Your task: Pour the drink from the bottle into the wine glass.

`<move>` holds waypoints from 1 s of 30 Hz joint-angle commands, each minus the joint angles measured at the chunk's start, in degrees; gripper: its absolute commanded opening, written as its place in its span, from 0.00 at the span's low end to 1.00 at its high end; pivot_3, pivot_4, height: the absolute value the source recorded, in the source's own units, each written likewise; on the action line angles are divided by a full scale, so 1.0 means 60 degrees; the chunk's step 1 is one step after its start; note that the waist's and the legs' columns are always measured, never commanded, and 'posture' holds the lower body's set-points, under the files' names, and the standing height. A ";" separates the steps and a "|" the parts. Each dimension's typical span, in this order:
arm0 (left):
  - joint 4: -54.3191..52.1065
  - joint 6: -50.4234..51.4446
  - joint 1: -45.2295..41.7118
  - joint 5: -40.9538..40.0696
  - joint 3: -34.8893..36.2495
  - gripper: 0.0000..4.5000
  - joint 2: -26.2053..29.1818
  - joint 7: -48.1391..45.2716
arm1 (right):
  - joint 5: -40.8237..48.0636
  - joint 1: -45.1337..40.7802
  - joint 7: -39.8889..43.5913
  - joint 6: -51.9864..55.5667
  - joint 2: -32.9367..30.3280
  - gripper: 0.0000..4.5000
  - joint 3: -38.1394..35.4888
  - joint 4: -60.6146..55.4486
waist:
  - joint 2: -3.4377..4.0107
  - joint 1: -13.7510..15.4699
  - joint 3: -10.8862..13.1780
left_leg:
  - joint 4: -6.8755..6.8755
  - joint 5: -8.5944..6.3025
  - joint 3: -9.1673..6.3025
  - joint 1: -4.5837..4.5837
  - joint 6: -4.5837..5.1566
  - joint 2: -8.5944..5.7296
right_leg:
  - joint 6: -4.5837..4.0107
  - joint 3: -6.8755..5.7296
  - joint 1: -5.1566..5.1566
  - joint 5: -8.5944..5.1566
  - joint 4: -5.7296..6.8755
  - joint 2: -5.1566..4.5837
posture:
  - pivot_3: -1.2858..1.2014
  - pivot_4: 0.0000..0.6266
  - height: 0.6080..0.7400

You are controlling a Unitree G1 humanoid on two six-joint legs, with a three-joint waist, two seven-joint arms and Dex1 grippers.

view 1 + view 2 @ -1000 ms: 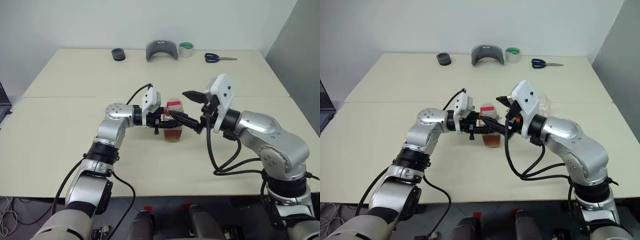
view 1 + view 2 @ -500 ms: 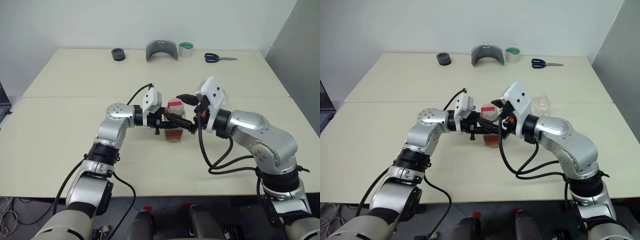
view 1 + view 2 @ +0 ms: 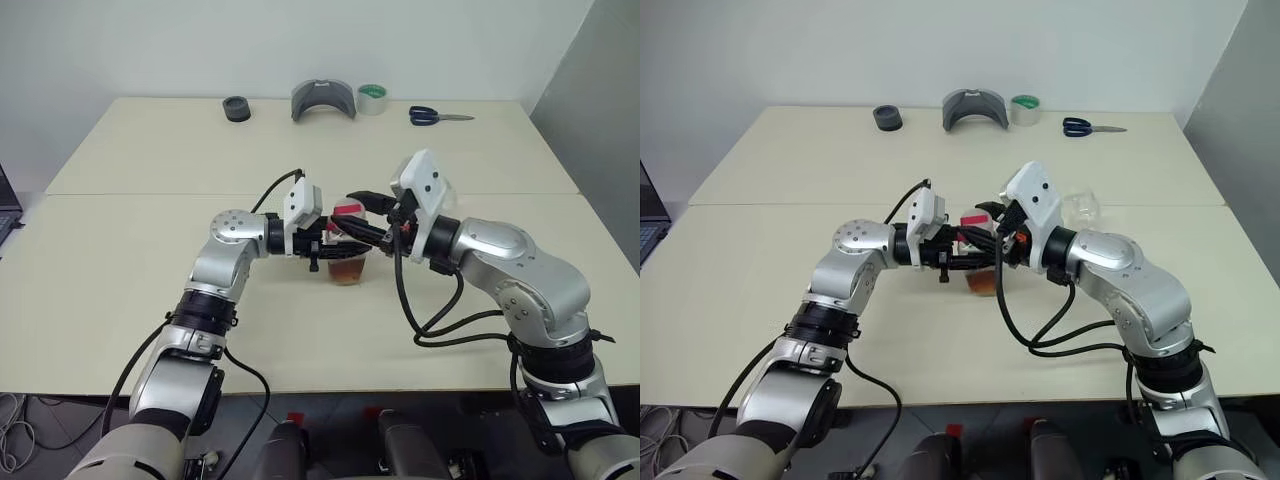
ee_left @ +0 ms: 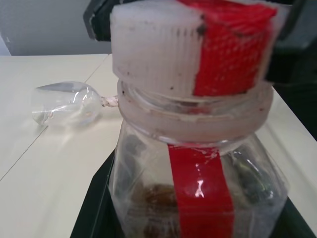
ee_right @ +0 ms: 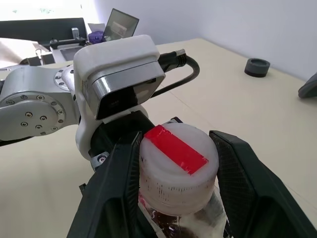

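Observation:
I should let go of the red-and-white cap, now on the upright bottle, with my right gripper on the table (image 3: 502,260) next to the foot of the wine glass.
The bottle (image 3: 347,262) stands upright near the middle of the table (image 3: 150,250), with amber drink (image 3: 346,271) in its lower part. My left gripper (image 3: 336,248) reaches in from the left and is shut on the bottle's body. My right gripper (image 5: 177,140) comes from the right, and its two fingers press the sides of the red-and-white cap (image 5: 178,168). The wine glass (image 3: 1080,211) lies on its side on the table behind my right wrist; the left wrist view shows its bowl (image 4: 64,104) with the stem level.
Along the table's far edge sit a black ring (image 3: 236,108), a grey curved piece (image 3: 323,100), a roll of tape (image 3: 372,98) and blue-handled scissors (image 3: 435,116). A seam (image 3: 120,194) crosses the tabletop. Bare table lies in front of the bottle and to its left.
My right gripper has moved left onto the bottle's cap, and its fingers have closed in on it. The left gripper and the bottle have stayed put.

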 commanded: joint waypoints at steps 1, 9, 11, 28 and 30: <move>-0.0574 -0.0038 -0.0106 -0.0258 0.0094 0.38 -0.0016 -0.0007 | -0.0800 -0.0291 0.0063 -0.0945 -0.0235 0.40 0.0300 -0.0197 | 0.0000 -0.0001 0.0000 | 0.0000 0.0000 -0.0001 0.0000 0.0000 0.0001 | 0.0000 -0.0001 0.0000 0.0000 -0.0001 0.0000 | 0.52 0.24 1.00; -0.0657 0.0019 -0.0077 -0.0275 0.0098 0.38 -0.0063 0.0029 | 0.0294 0.0420 -0.0006 -0.0981 0.0564 0.38 -0.0739 -0.0379 | 0.0000 0.0005 0.0000 | 0.0000 0.0000 -0.0001 -0.0001 -0.0001 0.0003 | 0.0000 0.0000 0.0000 0.0000 0.0000 -0.0001 | 0.52 0.24 1.00; -0.0670 0.0022 -0.0074 -0.0275 0.0100 0.38 -0.0079 0.0043 | 0.0500 0.0510 -0.0091 -0.0833 0.0563 0.38 -0.1024 -0.0473 | 0.0000 0.0008 0.0000 | 0.0003 0.0000 -0.0002 -0.0002 0.0000 0.0000 | 0.0000 0.0000 0.0000 0.0001 0.0001 -0.0003 | 0.52 0.24 1.00; -0.0786 0.0094 -0.0036 -0.0405 0.0331 0.38 -0.0154 0.0510 | 0.0129 0.5282 -0.1244 -0.0796 -0.1232 0.38 -0.5098 -0.2421 | 0.0001 0.0155 0.0000 | -0.0002 -0.0001 0.0005 -0.0007 0.0001 -0.0005 | 0.0002 0.0004 0.0006 0.0000 -0.0015 -0.0004 | 0.52 0.24 1.00; -0.0663 0.0057 -0.0100 -0.0402 0.0393 0.38 -0.0139 0.0594 | -0.0251 0.6115 -0.1310 -0.0608 -0.1531 0.38 -0.5105 -0.2123 | 0.0002 0.0145 -0.0001 | -0.0004 -0.0001 0.0013 0.0003 0.0002 -0.0003 | 0.0002 0.0012 0.0007 0.0000 -0.0007 0.0000 | 0.52 0.24 1.00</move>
